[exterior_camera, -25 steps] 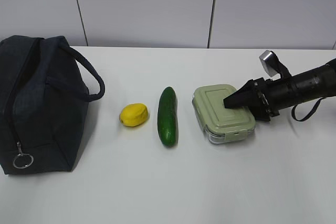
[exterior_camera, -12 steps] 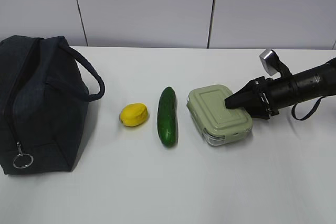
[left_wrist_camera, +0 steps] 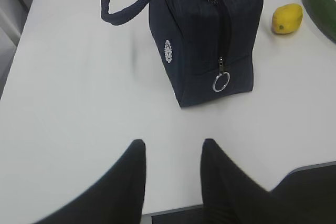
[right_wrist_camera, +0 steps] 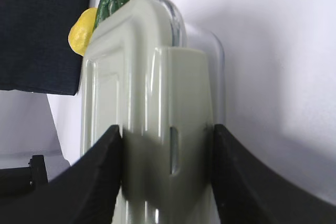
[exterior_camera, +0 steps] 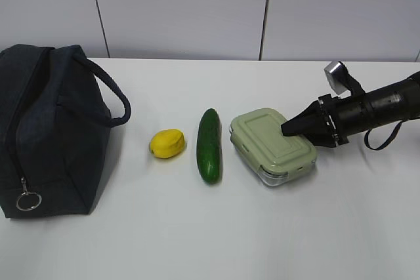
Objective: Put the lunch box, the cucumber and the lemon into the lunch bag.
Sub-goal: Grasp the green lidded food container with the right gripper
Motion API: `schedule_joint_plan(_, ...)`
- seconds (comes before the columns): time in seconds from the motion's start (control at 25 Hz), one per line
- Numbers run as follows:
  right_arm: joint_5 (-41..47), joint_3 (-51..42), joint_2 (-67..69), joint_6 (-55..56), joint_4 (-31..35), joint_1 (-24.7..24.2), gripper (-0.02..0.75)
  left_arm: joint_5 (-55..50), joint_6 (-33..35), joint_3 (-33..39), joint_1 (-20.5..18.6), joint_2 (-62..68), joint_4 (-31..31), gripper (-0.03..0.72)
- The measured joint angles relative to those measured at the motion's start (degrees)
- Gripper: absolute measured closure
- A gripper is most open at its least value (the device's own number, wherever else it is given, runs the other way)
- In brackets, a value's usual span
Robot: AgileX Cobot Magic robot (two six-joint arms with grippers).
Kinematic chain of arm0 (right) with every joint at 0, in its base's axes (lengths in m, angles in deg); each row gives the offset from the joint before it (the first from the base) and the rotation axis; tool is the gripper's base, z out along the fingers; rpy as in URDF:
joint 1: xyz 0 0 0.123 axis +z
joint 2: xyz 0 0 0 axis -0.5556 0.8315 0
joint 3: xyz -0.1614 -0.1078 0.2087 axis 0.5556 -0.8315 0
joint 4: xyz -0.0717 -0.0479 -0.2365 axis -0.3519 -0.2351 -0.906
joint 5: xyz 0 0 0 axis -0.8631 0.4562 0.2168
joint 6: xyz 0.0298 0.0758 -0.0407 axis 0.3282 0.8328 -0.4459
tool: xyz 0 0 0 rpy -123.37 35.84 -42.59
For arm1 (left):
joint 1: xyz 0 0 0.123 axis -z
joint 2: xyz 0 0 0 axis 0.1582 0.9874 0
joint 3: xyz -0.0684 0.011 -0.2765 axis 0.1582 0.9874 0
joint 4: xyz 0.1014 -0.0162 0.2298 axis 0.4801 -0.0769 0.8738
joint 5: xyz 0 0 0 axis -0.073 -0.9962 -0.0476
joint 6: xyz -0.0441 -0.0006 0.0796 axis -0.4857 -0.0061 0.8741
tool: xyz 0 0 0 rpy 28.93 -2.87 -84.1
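Observation:
I should close my left gripper on the lunch bag's zipper edge (exterior_camera: 14, 153) (left_wrist_camera: 203, 57), on the side with the white emblem, near the ring pull.
The lunch box (exterior_camera: 269, 142), clear with a sage-green lid, lies right of centre on the white table. My right gripper (exterior_camera: 285, 128) comes in from the right and is shut on its right end. In the right wrist view both fingers press the sides of the lunch box (right_wrist_camera: 142, 87), with my right gripper (right_wrist_camera: 167, 127) straddling the lid latch. The dark green cucumber (exterior_camera: 210, 145) lies just left of the box, and the yellow lemon (exterior_camera: 167, 143) is left of that. The navy lunch bag (exterior_camera: 46, 129) stands at the far left. My left gripper (left_wrist_camera: 173, 141) hovers open and empty in front of the lunch bag (left_wrist_camera: 205, 40).
The zipper's metal ring pull (left_wrist_camera: 221, 82) hangs at the bag's near end, and a loop handle (exterior_camera: 111, 93) sticks out towards the lemon. The table's front edge (left_wrist_camera: 315, 174) runs just below my left gripper. A pale panelled wall (exterior_camera: 197, 11) stands behind the table.
My right gripper's fingers have closed in on the lunch box. The box has slid left and turned slightly, its left end now closer to the cucumber. The left arm has not moved.

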Motion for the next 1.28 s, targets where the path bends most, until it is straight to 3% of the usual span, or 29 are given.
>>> schedule_joint_plan(0.2,0.0,0.0,0.0,0.93,-0.09,0.0,0.357,0.0,0.0,-2.05,0.0,3.12,-1.35,0.449)
schedule_joint_plan(0.36,-0.1,0.0,-0.22,1.26,-0.35,0.0,0.358,0.32,0.0,-6.09,0.0,14.47,-5.88,0.449)
schedule_joint_plan(0.56,-0.58,0.0,-0.72,1.39,-1.15,0.1,0.358,1.74,0.0,-15.93,0.0,31.87,-11.47,0.449)
schedule_joint_plan(0.88,-0.6,0.13,-0.79,1.69,-1.29,0.1,0.358,0.92,0.0,-32.05,0.0,56.15,-10.4,0.445)
schedule_joint_plan(1.12,-0.6,0.13,-0.79,2.19,-1.43,0.1,0.359,-4.8,0.0,-38.06,0.0,71.6,-9.7,0.29)
schedule_joint_plan(1.28,-0.6,0.5,-0.79,2.48,-1.66,0.1,0.359,-5.05,0.0,-41.98,-0.38,77.89,-9.07,0.252)
